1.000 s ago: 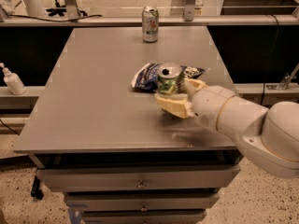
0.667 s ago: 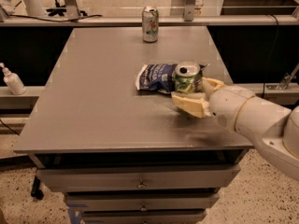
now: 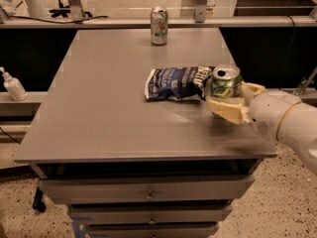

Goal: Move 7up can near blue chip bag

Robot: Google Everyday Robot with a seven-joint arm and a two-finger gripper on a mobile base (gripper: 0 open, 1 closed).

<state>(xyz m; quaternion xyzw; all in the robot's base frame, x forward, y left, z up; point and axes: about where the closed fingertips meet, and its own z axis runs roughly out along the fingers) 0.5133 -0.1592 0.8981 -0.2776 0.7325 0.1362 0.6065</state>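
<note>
Next, I let go of the green 7up can on the table, snug [image 3: 204,103] against the end of the blue chip bag that is nearest my gripper.
The green 7up can [image 3: 226,82] is held upright a little above the grey table [image 3: 99,108], near its right edge. It touches the right end of the crumpled blue chip bag [image 3: 175,83], which lies flat in the middle of the table. My gripper [image 3: 237,99] reaches in from the right, with its cream fingers [image 3: 225,111] around the can's lower half, shut on it. The white arm behind the gripper hangs past the table's right edge.
A silver-white can [image 3: 159,25] stands at the table's back edge. A white pump bottle [image 3: 12,86] sits on a low shelf to the left. Drawers [image 3: 148,192] run under the table front. A rail and posts cross behind the table.
My gripper has carried the 7up can to the right, from over the bag's middle to its right end. More of the bag shows now. The silver-white can has not moved.
</note>
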